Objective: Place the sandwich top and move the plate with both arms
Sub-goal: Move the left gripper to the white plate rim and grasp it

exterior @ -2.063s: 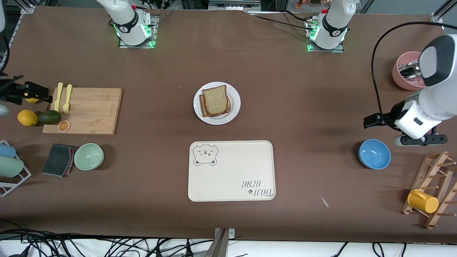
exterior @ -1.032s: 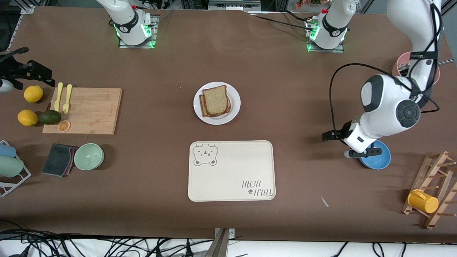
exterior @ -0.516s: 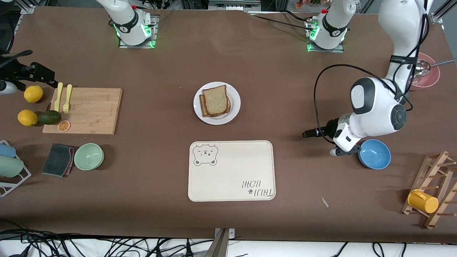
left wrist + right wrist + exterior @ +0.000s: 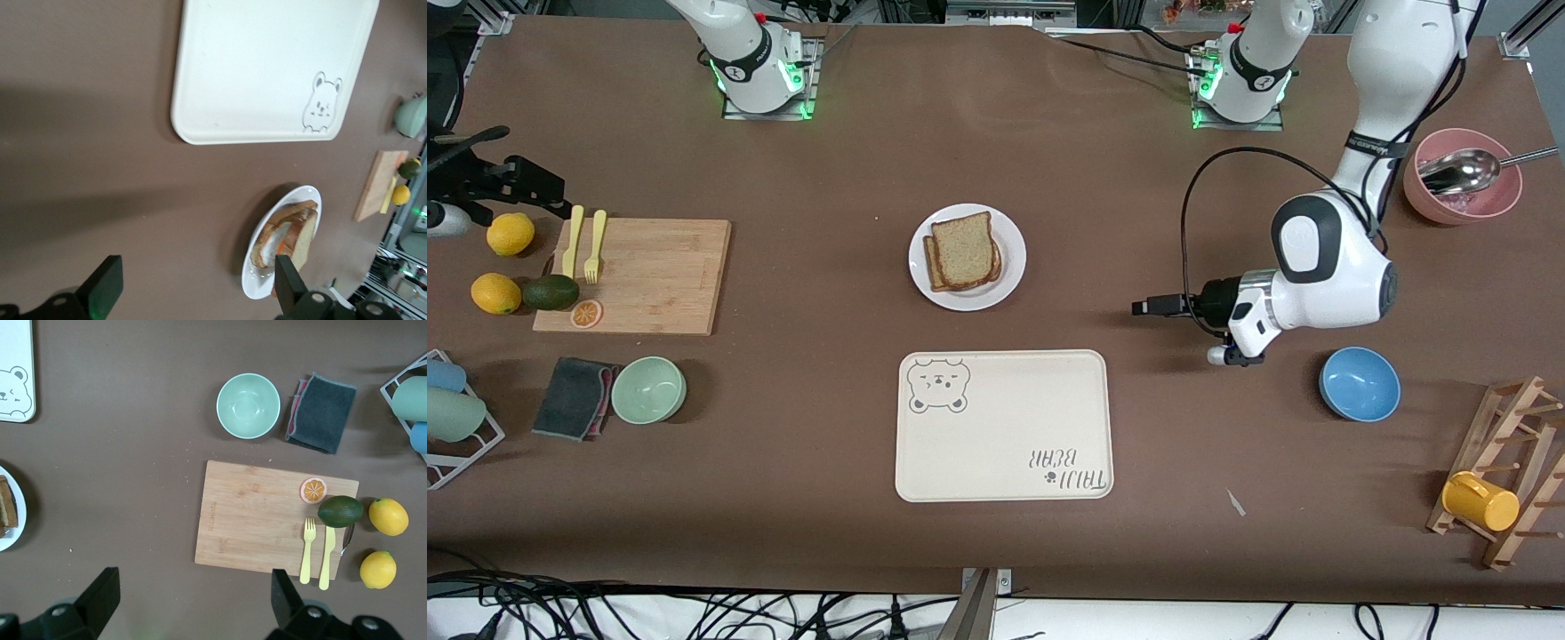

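Note:
The white plate's rim (image 4: 1024, 249) (image 4: 244, 277) on the side toward the pink bowl is the next place my left gripper will go to and close on.
The white plate (image 4: 971, 298) sits mid-table, between the bear tray and the arm bases. The sandwich top (image 4: 963, 249), a speckled brown slice, lies on a lower slice on the plate. In the left wrist view the stack (image 4: 297, 233) shows white and orange filling between the slices, on the plate (image 4: 257, 280). My left gripper (image 4: 1143, 308) is open and empty above the bare table, beside the plate toward the left arm's end, with its fingers pointing at it (image 4: 197, 290). My right gripper (image 4: 525, 182) is open and empty, high over the lemons and the board's end (image 4: 193, 593).
The cream bear tray (image 4: 1003, 427) lies nearer the camera than the plate. A blue bowl (image 4: 1359, 384), a pink bowl with a spoon (image 4: 1461, 187) and a mug rack (image 4: 1507, 471) stand at the left arm's end. A cutting board (image 4: 636, 276), a green bowl (image 4: 648, 389) and fruit are at the right arm's end.
My left arm has swung from over the blue bowl toward the plate, uncovering the pink bowl. The right gripper has barely moved. Plate and sandwich are still.

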